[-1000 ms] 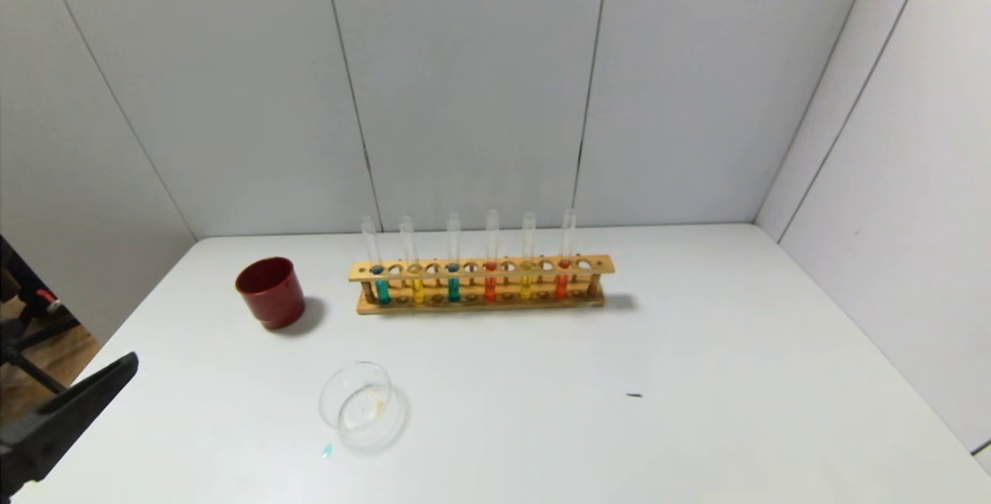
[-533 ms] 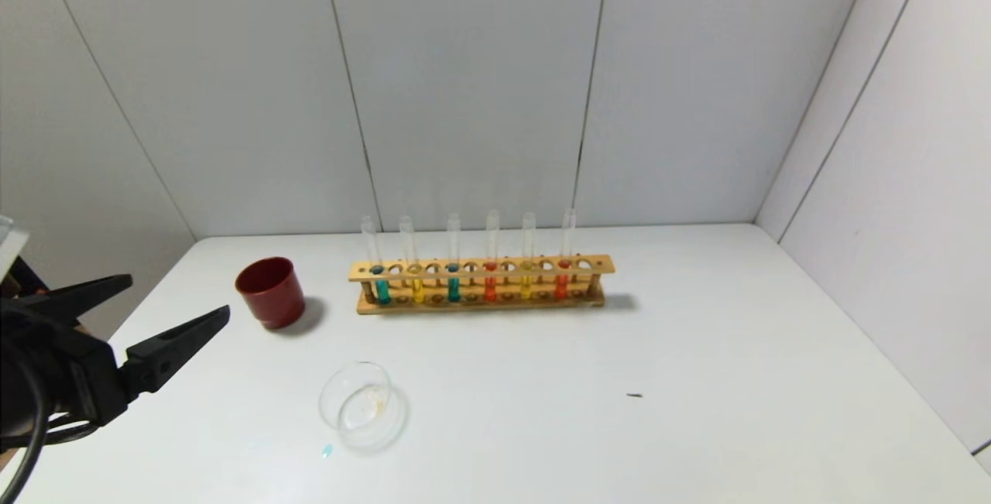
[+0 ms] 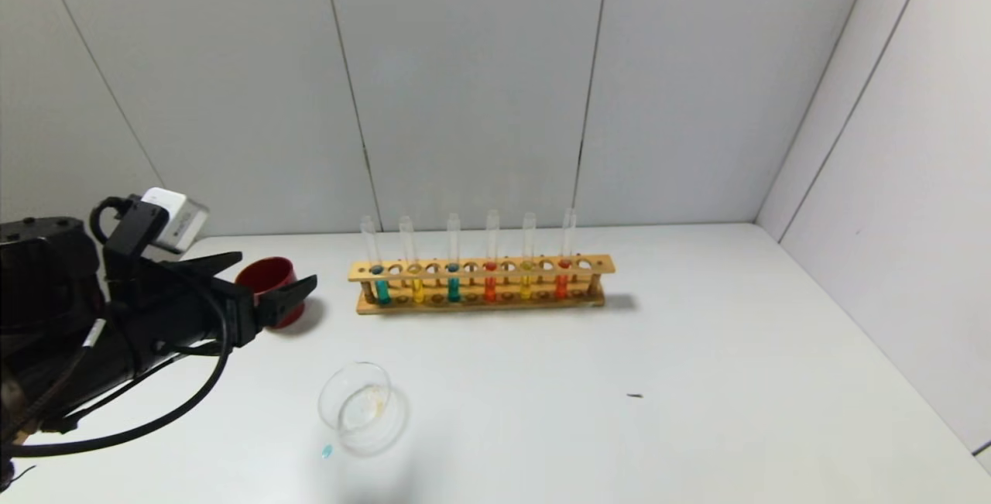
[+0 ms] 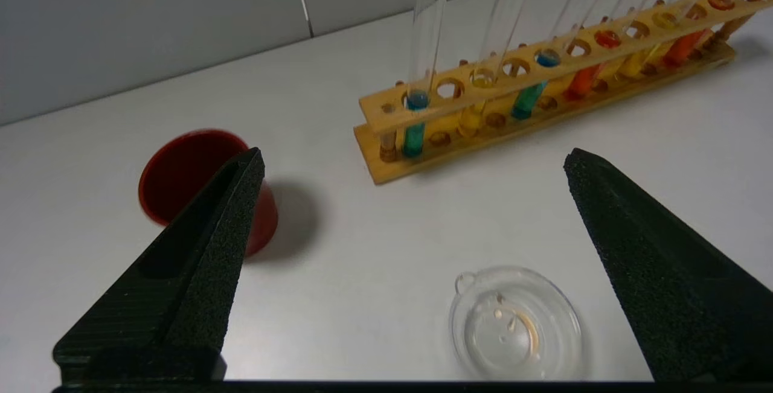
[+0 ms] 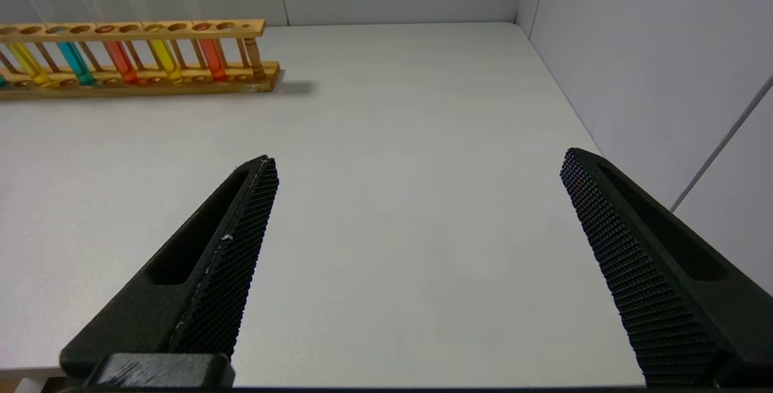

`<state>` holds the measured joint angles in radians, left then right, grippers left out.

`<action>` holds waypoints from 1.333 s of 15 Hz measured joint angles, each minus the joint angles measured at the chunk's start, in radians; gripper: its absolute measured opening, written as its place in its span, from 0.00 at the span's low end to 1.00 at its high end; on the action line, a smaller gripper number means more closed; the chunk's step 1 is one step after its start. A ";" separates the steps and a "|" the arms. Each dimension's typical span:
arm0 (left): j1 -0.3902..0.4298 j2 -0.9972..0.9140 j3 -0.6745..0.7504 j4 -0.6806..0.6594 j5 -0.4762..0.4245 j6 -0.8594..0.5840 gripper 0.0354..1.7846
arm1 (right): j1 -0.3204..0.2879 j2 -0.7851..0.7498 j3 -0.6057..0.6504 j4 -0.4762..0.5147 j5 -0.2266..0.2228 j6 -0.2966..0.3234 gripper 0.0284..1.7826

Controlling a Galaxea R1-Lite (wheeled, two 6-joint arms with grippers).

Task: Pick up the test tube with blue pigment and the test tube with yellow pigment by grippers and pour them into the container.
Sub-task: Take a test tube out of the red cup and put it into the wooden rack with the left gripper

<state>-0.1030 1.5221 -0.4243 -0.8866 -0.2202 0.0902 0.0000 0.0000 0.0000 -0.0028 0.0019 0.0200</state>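
Next, my left gripper grabs the clear upper part [image 3: 372, 241] [image 4: 427, 37] of the teal tube at the end of the wooden rack closest to the red cup.
A wooden rack [image 3: 480, 269] at the table's back holds several upright tubes. The test tube with blue pigment [image 3: 453, 289] is third from the left; it also shows in the left wrist view [image 4: 526, 98] and the right wrist view [image 5: 75, 62]. The leftmost tube [image 3: 382, 291] holds darker teal. Test tubes with yellow pigment stand second [image 3: 417, 290] and fifth [image 3: 526, 287]. The clear glass container [image 3: 362, 409] sits in front, empty but for a faint stain. My left gripper [image 3: 276, 269] hovers open by the red cup, left of the rack, holding nothing. My right gripper [image 5: 418, 156] is open and empty over bare table, out of the head view.
A dark red cup [image 3: 267, 278] stands left of the rack, partly behind my left fingers. A small blue drop [image 3: 327, 451] lies by the dish, and a dark speck [image 3: 635, 395] farther right. Grey walls close the back and right.
My left arm has risen from the lower left corner and swung right and forward, its open gripper now at the red cup. The tubes, dish and cup have not moved.
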 joint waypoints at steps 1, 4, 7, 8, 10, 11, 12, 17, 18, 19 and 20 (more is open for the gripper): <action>-0.012 0.059 -0.017 -0.064 0.010 0.001 0.98 | 0.000 0.000 0.000 0.000 0.000 0.000 0.96; -0.047 0.211 -0.090 -0.211 0.080 0.002 0.98 | 0.000 0.000 0.000 0.000 0.000 0.000 0.96; -0.068 0.330 -0.145 -0.273 0.123 0.001 0.98 | 0.000 0.000 0.000 0.000 0.000 0.000 0.96; -0.074 0.365 -0.156 -0.289 0.127 0.001 0.98 | 0.000 0.000 0.000 0.000 0.000 0.000 0.96; -0.081 0.418 -0.180 -0.311 0.150 0.001 0.98 | 0.000 0.000 0.000 0.000 0.000 0.000 0.96; -0.085 0.441 -0.196 -0.316 0.167 0.001 0.98 | 0.000 0.000 0.000 0.000 0.000 0.000 0.96; -0.090 0.459 -0.207 -0.318 0.182 0.001 0.98 | 0.000 0.000 0.000 0.000 0.000 0.000 0.96; -0.103 0.516 -0.247 -0.326 0.198 0.000 0.98 | 0.000 0.000 0.000 0.000 0.000 0.000 0.96; -0.105 0.524 -0.255 -0.326 0.208 0.000 0.98 | 0.000 0.000 0.000 0.001 0.000 0.000 0.96; -0.110 0.531 -0.262 -0.326 0.215 -0.001 0.98 | 0.000 0.000 0.000 0.000 0.000 0.000 0.96; -0.114 0.535 -0.269 -0.326 0.215 -0.005 0.98 | 0.000 0.000 0.000 0.000 0.000 0.000 0.96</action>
<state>-0.2172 2.0574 -0.6932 -1.2123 -0.0051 0.0855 0.0000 0.0000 0.0000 -0.0023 0.0023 0.0200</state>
